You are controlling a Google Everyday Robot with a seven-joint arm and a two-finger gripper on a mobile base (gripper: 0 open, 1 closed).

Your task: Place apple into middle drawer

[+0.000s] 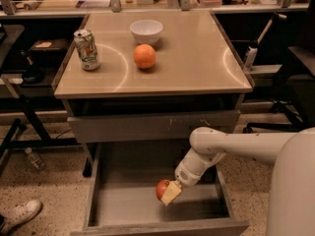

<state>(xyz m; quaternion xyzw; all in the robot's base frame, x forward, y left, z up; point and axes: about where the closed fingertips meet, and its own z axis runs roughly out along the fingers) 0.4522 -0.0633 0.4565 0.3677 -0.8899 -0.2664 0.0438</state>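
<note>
My gripper is going to release the red apple on the open drawer's bare grey bottom, near the drawer's front side (pixel 168 206).
The red apple (pixel 162 189) is held in my gripper (pixel 167 192), low inside the open middle drawer (pixel 123 205), just above its grey floor near the middle. The gripper's pale fingers (pixel 172 192) are shut on the apple's right side. My white arm (pixel 231 149) reaches in from the right, over the drawer's right wall. The drawer is pulled out wide below the cabinet, and its floor is bare apart from the apple.
On the tan cabinet top (pixel 197 63) stand an orange fruit (pixel 144 56), a white bowl (pixel 146 31) and a drink can (pixel 86 49). A shut drawer with a scratched front (pixel 152 126) is above the open one. A shoe (pixel 17 215) and a bottle (pixel 34 159) lie on the floor at left.
</note>
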